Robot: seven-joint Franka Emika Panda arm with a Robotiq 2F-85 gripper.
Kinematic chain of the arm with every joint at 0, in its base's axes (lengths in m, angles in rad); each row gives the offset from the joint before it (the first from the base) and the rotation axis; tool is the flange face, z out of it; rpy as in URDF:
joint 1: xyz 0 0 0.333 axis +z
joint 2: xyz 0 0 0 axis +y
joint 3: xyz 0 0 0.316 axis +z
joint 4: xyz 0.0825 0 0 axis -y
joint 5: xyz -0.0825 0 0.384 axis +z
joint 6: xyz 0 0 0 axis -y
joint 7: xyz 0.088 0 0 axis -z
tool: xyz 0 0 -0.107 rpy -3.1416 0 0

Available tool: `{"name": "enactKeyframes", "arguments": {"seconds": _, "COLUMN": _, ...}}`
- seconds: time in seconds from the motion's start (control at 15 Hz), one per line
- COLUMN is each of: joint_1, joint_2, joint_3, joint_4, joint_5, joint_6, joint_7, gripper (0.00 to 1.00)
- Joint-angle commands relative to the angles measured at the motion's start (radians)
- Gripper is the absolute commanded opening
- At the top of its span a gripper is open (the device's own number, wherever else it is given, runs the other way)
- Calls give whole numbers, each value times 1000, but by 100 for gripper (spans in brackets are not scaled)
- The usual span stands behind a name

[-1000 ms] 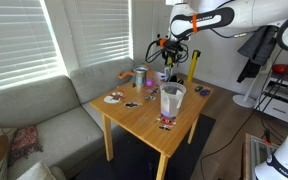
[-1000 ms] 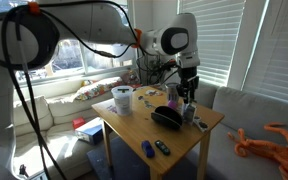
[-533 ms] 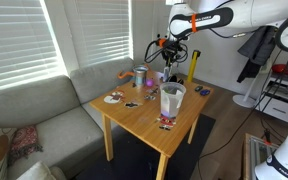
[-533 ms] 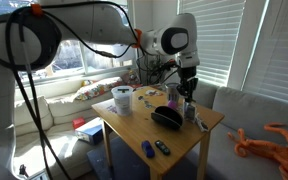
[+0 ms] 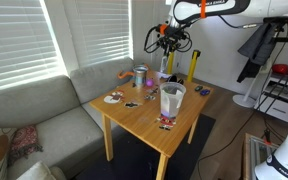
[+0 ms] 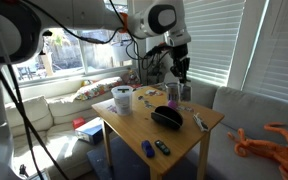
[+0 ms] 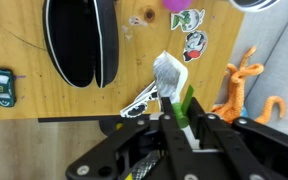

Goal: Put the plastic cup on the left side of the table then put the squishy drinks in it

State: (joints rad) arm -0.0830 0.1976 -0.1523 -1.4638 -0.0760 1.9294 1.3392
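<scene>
I need to have my gripper release the small white squishy drink inside the translucent plastic cup (image 5: 172,96), which is standing close to the corner of the table.
The plastic cup (image 5: 172,98), a tall translucent whitish tumbler, stands upright on the light-wood table (image 5: 144,112); it also shows in an exterior view (image 6: 123,98) near a table corner. My gripper (image 5: 165,52) hangs above the far side of the table, away from the cup, in both exterior views (image 6: 176,78). In the wrist view my gripper (image 7: 184,118) is shut on a small white squishy drink (image 7: 170,74) with a green straw (image 7: 187,100), held clear of the tabletop.
A black oval case (image 7: 79,40), sunglasses (image 7: 142,101), a toy car (image 7: 3,86) and small flat toys (image 7: 193,44) lie on the table. A silver metal cup (image 5: 141,77) stands at the back. A sofa (image 5: 44,110) flanks the table. An orange plush (image 6: 274,140) lies nearby.
My gripper has risen higher above the tabletop, carrying the squishy drink up. The plastic cup has not moved.
</scene>
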Motion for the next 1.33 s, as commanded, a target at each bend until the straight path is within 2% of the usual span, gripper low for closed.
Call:
{"name": "enactKeyframes", "arguments": {"seconds": 0.0, "joint_1": 39, "joint_2": -162, "joint_3": 37, "joint_4": -63, "joint_5": -28, "joint_6": -34, "joint_7": -82, "gripper": 5}}
{"name": "enactKeyframes", "arguments": {"seconds": 0.2, "joint_1": 76, "joint_2": -255, "joint_3": 71, "joint_4": -79, "joint_5": 32, "joint_6": -110, "joint_7": -176, "gripper": 5}}
{"name": "enactKeyframes", "arguments": {"seconds": 0.4, "joint_1": 94, "joint_2": -322, "joint_3": 119, "joint_4": -80, "joint_5": 106, "joint_6": -239, "joint_7": -258, "gripper": 5}}
{"name": "enactKeyframes", "arguments": {"seconds": 0.8, "joint_1": 107, "joint_2": -361, "joint_3": 163, "joint_4": -98, "joint_5": 232, "joint_6": -477, "joint_7": -416, "gripper": 5}}
{"name": "enactKeyframes", "arguments": {"seconds": 0.93, "joint_1": 103, "joint_2": -345, "joint_3": 168, "joint_4": -114, "joint_5": 236, "joint_6": -512, "joint_7": -454, "gripper": 5}}
{"name": "enactKeyframes", "arguments": {"seconds": 1.27, "joint_1": 102, "joint_2": -341, "joint_3": 177, "joint_4": -185, "joint_5": 215, "joint_6": -477, "joint_7": -540, "gripper": 5}}
